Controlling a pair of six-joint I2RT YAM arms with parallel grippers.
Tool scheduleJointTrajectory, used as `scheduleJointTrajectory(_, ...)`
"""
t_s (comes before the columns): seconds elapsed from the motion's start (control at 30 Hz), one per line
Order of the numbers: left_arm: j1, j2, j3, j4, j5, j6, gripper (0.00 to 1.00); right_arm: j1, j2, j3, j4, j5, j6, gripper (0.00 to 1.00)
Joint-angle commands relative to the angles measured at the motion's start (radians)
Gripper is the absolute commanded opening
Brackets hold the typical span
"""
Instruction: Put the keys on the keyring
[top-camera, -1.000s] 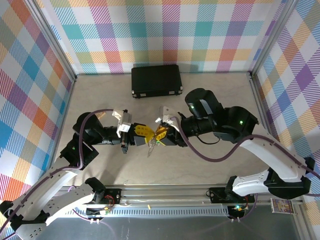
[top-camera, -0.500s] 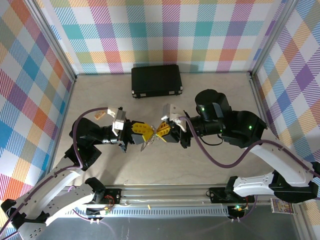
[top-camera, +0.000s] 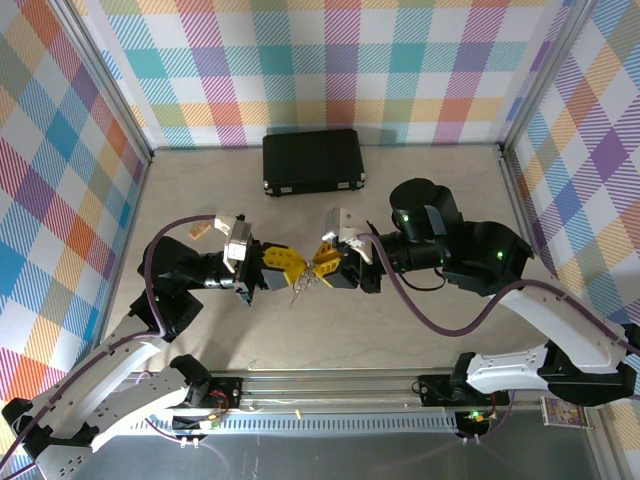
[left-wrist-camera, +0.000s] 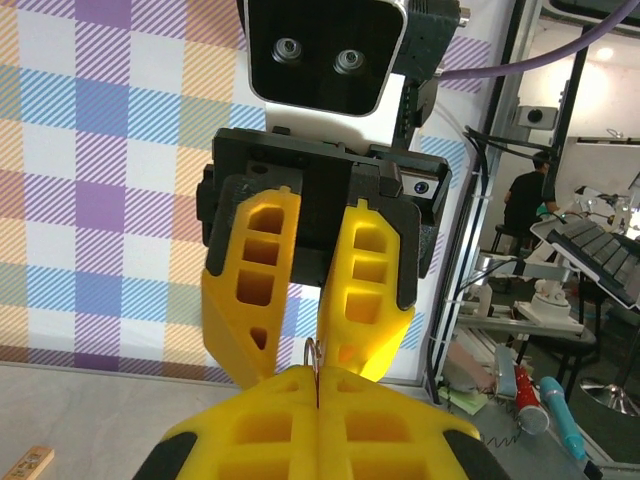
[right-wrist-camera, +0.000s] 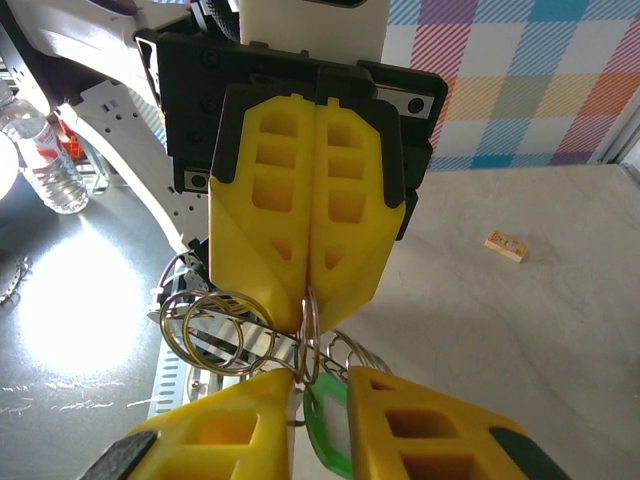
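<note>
My right gripper needs to open, move in and pinch the silver ring (right-wrist-camera: 309, 345) next to my left gripper, because the green-headed key hangs crooked between my right gripper's fingers.
Above the middle of the table my two grippers meet tip to tip. My left gripper (top-camera: 294, 272) (left-wrist-camera: 316, 378) is shut on the thin silver wire of the keyring (top-camera: 300, 288) (left-wrist-camera: 314, 350) (right-wrist-camera: 312, 322). Several small silver rings (right-wrist-camera: 215, 330) hang off that wire just under the left fingers (right-wrist-camera: 310, 230). My right gripper (top-camera: 314, 272) (right-wrist-camera: 320, 388) faces it from the right, its jaws slightly apart around the green-headed key (right-wrist-camera: 330, 437) and a silver piece beside it. The other silver keys are tangled in the bundle and hard to tell apart.
A black rectangular case (top-camera: 312, 160) lies at the back of the table. A small wooden block (top-camera: 200, 228) (right-wrist-camera: 507, 245) sits behind the left arm's wrist. Plaid walls close three sides, and a metal rail (top-camera: 330, 400) runs along the near edge.
Over the second the right arm swung its elbow to the right and levelled its wrist. The left gripper tilted upward. The keyring bundle stayed between the two tips, which still stand close together.
</note>
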Motion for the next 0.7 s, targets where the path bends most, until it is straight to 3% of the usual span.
scheduleJointTrajectory(0.0,-0.012,-0.022,-0.003,0.06,0.048,-0.013,0.0,-0.002,-0.003,-0.019,0.033,-0.004,-0.009,0.25)
scheduleJointTrajectory(0.23,-0.013,-0.024,-0.003,0.051,0.057,-0.013,0.0,-0.003,-0.018,-0.031,0.055,-0.015,-0.005,0.26)
scheduleJointTrajectory(0.43,-0.013,-0.034,0.004,0.021,0.049,0.003,0.0,-0.002,-0.042,-0.042,0.059,-0.023,0.011,0.42)
scheduleJointTrajectory(0.67,-0.013,-0.043,0.003,0.006,0.044,0.01,0.0,-0.004,-0.057,-0.05,0.086,-0.032,0.023,0.41)
